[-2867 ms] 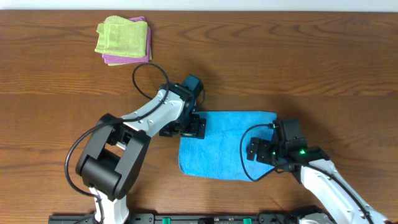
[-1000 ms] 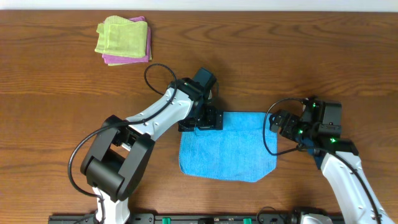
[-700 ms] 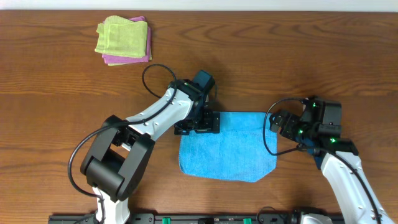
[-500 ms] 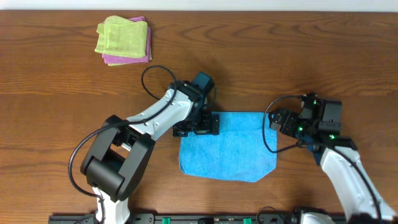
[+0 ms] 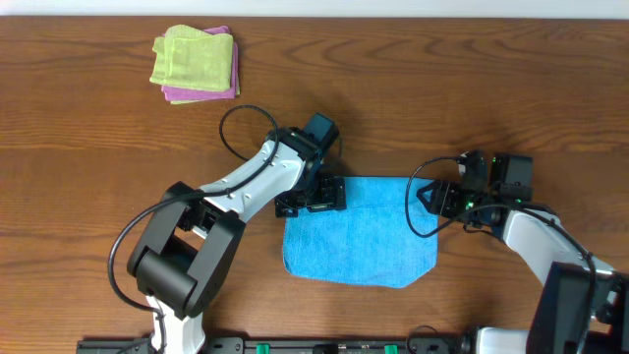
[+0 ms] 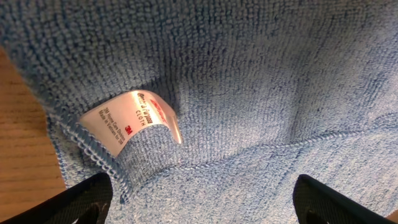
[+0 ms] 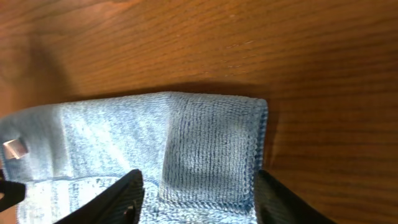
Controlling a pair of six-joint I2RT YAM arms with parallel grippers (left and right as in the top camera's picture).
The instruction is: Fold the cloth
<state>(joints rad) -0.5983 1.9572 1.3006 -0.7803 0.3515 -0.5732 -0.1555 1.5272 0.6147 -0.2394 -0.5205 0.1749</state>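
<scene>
My right gripper should move inward and pinch the cloth inside its corner (image 7: 200, 168) before lifting, because its outer finger is at the cloth's side hem.
A blue cloth (image 5: 359, 236) lies flat on the wooden table, its near right corner slanted. My left gripper (image 5: 316, 197) is open over the cloth's far left corner. In the left wrist view the cloth (image 6: 249, 74) fills the frame with a white label (image 6: 134, 118), and my left gripper (image 6: 199, 211) has its fingers (image 6: 87, 199) wide apart over it. My right gripper (image 5: 432, 197) is open at the cloth's far right corner. In the right wrist view that corner (image 7: 211, 149) lies between the spread fingers (image 7: 121, 196) of my right gripper (image 7: 196, 205).
A stack of folded cloths (image 5: 195, 64), green on pink, sits at the table's far left. Black cables loop beside both wrists (image 5: 236, 123). Bare wood (image 7: 280, 56) lies beyond the cloth's far edge.
My right gripper has moved away from me and slightly right to the cloth's far right corner. My left gripper has shifted slightly right and away from me on the far left corner. The cloth has not moved.
</scene>
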